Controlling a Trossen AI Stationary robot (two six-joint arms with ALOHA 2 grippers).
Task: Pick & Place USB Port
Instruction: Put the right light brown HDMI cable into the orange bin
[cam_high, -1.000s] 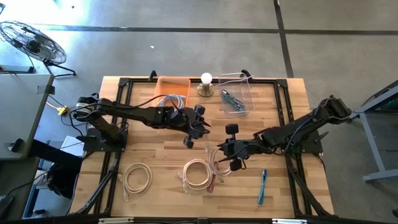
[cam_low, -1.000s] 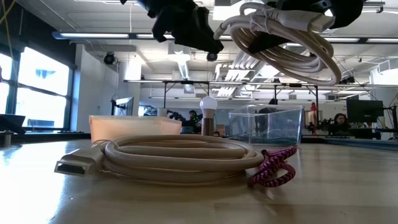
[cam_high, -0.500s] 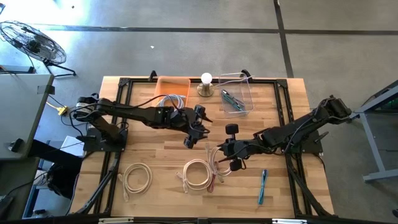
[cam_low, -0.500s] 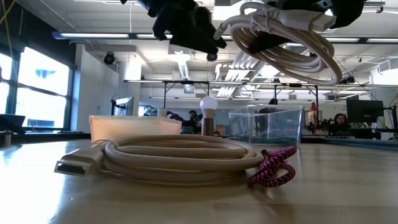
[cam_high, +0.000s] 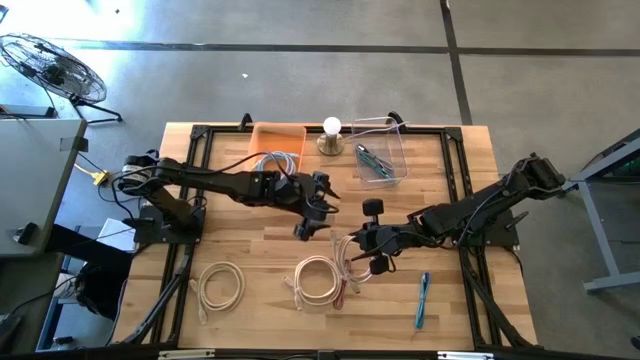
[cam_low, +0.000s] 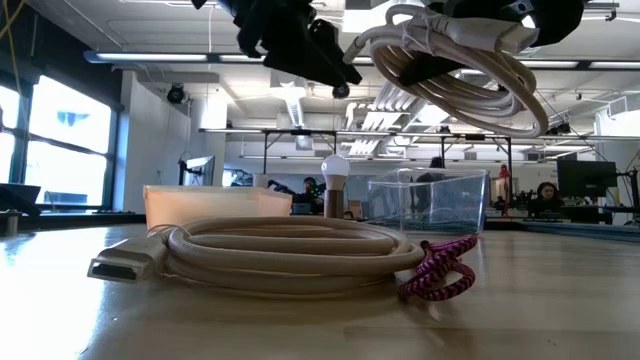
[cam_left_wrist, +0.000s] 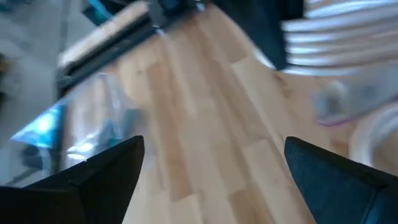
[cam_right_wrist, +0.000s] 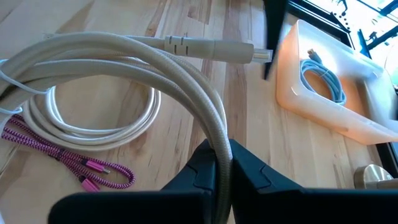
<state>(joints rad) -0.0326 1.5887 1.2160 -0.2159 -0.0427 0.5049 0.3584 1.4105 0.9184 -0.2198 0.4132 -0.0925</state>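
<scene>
The robot's left gripper should close on the bundled strands (cam_high: 342, 257) of the hanging beige HDMI cable, on the side across from the right gripper.
A beige coiled HDMI cable (cam_right_wrist: 124, 56) hangs in the air over the table's middle, with my right gripper (cam_right_wrist: 221, 163) shut on it. Its plug (cam_right_wrist: 211, 47) points toward the orange bin (cam_right_wrist: 323, 106). In the low view the held coil (cam_low: 470, 75) floats high above the table. My left gripper (cam_left_wrist: 211, 168) is open and holds nothing, just left of the held coil (cam_high: 318, 210). A second beige coil (cam_high: 318, 280) lies flat on the table below, a pink cable (cam_high: 346, 284) beside it. My right gripper pinches several strands of the coil's loop (cam_right_wrist: 219, 140) together between its two fingers, which lie across the cord. They come from the table's right, slanting down. The coil hangs tilted at the fingers, lifted clear of the table, its loops slack.
The orange bin (cam_high: 277, 140) at the far edge holds a blue cable (cam_right_wrist: 320, 78). A clear bin (cam_high: 380, 152) and a white bulb lamp (cam_high: 331, 134) stand beside it. Another beige coil (cam_high: 220, 285) lies near left. A blue pen (cam_high: 423, 300) lies near right.
My left gripper has opened but stayed in place, just left of the held coil. The coil stays hanging from my right gripper as before.
</scene>
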